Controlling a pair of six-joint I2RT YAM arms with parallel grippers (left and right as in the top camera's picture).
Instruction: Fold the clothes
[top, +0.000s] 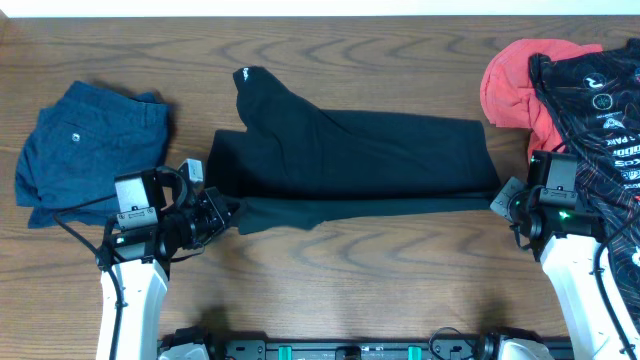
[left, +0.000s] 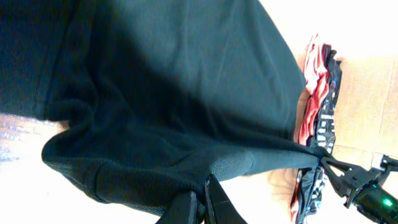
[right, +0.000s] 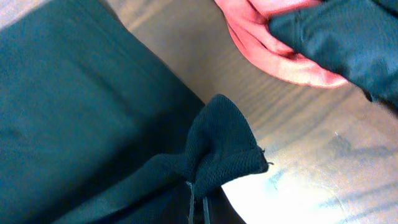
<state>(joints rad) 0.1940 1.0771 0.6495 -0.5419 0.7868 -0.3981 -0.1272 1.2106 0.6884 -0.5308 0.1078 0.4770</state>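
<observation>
The robot's left gripper will release the near corner of the black garment on top of the garment's end (top: 239, 167) toward the blue shorts.
A black garment (top: 350, 150) lies spread across the middle of the table, its near edge pulled into a taut strip between both grippers. My left gripper (top: 228, 212) is shut on its near left corner, seen in the left wrist view (left: 202, 193). My right gripper (top: 503, 198) is shut on its near right corner, bunched above the fingers in the right wrist view (right: 200, 190). The garment fills the left wrist view (left: 161, 93) and the left of the right wrist view (right: 81, 124).
Folded blue shorts (top: 90, 150) lie at the left. A red cloth (top: 515, 85) and a black patterned garment (top: 595, 90) are piled at the far right, beside my right arm. The wooden table (top: 380, 270) shows in front.
</observation>
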